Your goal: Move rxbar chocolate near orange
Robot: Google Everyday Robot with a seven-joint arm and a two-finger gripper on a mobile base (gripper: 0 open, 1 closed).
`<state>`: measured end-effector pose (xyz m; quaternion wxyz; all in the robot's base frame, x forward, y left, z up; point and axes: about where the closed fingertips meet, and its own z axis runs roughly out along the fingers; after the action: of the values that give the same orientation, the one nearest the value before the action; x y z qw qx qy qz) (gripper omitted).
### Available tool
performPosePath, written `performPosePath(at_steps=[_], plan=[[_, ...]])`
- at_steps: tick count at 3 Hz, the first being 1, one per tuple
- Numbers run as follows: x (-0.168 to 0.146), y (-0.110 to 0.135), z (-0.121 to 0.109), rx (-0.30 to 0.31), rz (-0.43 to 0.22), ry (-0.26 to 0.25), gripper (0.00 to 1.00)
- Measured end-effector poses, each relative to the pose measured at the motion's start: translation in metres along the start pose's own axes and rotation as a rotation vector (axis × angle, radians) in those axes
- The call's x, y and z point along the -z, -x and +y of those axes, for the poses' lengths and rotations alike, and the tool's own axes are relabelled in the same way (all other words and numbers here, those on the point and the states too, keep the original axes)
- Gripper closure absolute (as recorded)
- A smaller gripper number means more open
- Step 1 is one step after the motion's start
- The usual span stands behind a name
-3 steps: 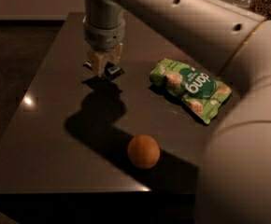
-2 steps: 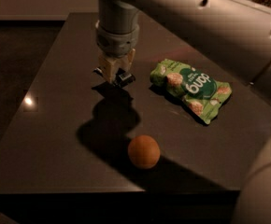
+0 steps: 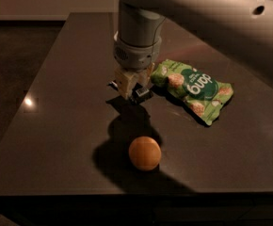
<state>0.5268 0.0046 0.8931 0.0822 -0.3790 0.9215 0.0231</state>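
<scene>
The robot's gripper will release the rxbar chocolate on the dark table (image 3: 130, 121) behind the orange.
The orange (image 3: 145, 153) is round and plain and lies on the dark table near its front edge. My gripper (image 3: 131, 89) hangs from the grey arm above the middle of the table, behind the orange. It is shut on the rxbar chocolate (image 3: 140, 93), a small flat black bar whose ends stick out on both sides of the fingers. The bar is held above the table surface, a short way behind the orange.
A green snack bag (image 3: 193, 90) lies on the table just right of the gripper. The dark table (image 3: 56, 126) has its front edge just below the orange and its left edge running back towards the wall. The arm's shadow falls between gripper and orange.
My gripper has moved right and towards the front of the table with the black bar in it, closer to the orange. The orange and the green bag have not moved.
</scene>
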Motion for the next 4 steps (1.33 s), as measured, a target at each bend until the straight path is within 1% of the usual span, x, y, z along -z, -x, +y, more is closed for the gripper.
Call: performPosePath(at_steps=[1, 3, 4], plan=[[-0.002, -0.018, 0.014, -0.009, 0.010, 0.015, 1.00], [-0.008, -0.035, 0.033, -0.011, 0.024, 0.038, 1.00], [-0.008, -0.040, 0.038, -0.016, 0.025, 0.045, 1.00]])
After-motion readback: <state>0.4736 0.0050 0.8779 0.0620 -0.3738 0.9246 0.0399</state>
